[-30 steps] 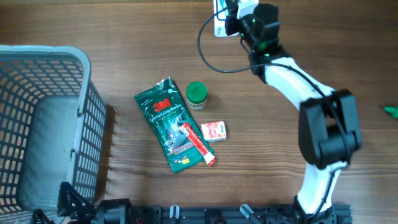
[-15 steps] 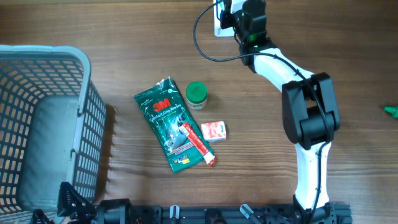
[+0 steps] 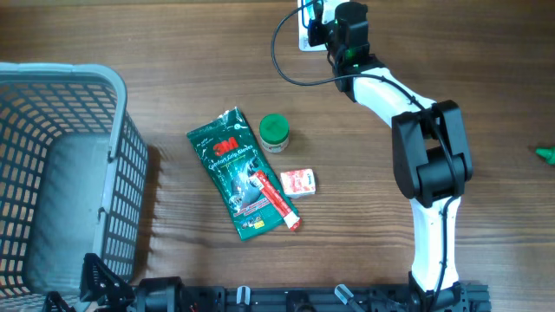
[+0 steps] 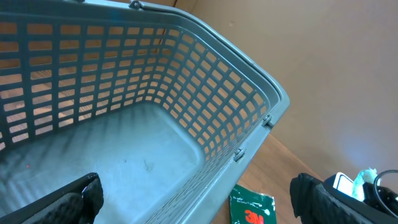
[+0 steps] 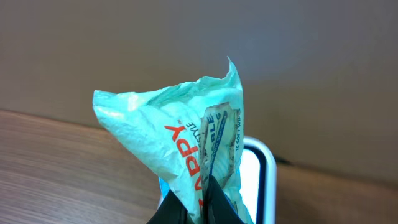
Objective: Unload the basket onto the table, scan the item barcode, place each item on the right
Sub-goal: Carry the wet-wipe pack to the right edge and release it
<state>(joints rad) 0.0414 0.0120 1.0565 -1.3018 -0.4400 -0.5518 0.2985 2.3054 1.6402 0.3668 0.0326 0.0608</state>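
Note:
My right gripper should set the mint-green wipes packet free on the table (image 3: 542, 121) just beyond the small green item. The packet is now held against the white scanner.
A crumpled mint-green wipes packet (image 5: 177, 134) with red lettering stands pinched between the dark fingers of my right gripper (image 5: 203, 194), which is shut on its lower edge. Right behind the packet is a white, dark-rimmed scanner (image 5: 260, 180). From overhead, the right gripper (image 3: 323, 24) is at the table's far edge, against the white scanner (image 3: 304, 39). My left gripper (image 4: 202, 205) is open, its black fingertips (image 4: 78, 199) wide apart, above the basket's rim.
A large grey mesh basket (image 3: 113, 173) fills the left side. Mid-table lie a green 3M packet (image 3: 227, 160), a red tube (image 3: 276, 199), a green-lidded jar (image 3: 274, 131) and a small red-and-white box (image 3: 298, 182). A black cable (image 3: 286, 65) loops by the right arm.
Over the last second the right arm swung left and toward the far edge, bringing the packet up to the scanner. In the last half second it hardly moved. The left gripper stayed open.

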